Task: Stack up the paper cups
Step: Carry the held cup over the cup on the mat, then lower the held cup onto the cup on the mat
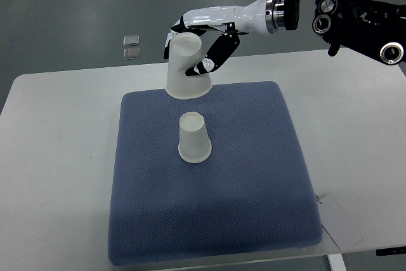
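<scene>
My right gripper should release the cup that it is holding when it is over the top of the standing white paper cup (190, 115).
A white paper cup (193, 138) stands upside down near the middle of the blue mat (254, 188). A second white paper cup (186, 68), also upside down, is held above the mat's far edge. My right hand (193, 46) reaches in from the upper right and is shut on this second cup, with fingers on both sides of its upper part. The held cup sits farther back than the standing cup and slightly to its left. The left arm does not show.
The mat lies on a white table (57, 131). Two small clear objects (132, 47) lie on the grey floor beyond the table's far edge. A white paper tag (339, 220) sits at the mat's near right corner.
</scene>
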You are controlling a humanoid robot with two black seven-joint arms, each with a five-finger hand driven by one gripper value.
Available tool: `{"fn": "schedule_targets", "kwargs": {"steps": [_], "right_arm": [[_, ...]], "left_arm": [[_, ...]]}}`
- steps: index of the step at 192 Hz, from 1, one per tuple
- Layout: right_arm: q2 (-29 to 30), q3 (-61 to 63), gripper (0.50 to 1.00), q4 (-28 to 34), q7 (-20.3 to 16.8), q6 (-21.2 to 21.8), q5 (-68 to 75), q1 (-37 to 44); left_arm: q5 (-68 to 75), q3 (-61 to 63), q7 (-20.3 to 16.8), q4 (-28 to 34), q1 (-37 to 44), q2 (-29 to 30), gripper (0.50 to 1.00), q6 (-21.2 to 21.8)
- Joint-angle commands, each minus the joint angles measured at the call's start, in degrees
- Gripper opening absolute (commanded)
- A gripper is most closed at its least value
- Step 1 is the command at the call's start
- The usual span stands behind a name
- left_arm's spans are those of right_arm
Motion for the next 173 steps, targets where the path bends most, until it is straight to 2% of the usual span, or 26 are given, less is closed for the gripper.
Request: {"fn": "schedule_targets", "kwargs": {"steps": [1,173], "right_arm": [[0.3,-1.4,0.500,0.0,0.0,-0.3,-0.7,-1.4],[1.7,-1.2,0.500,1.3,-0.1,-0.2,-1.0,-4.9]], "left_arm": [[0.0,0.0,0.0,0.0,0.0,0.0,1.000,0.0],[0.0,0.0,0.0,0.0,0.0,0.0,1.000,0.0]]}}
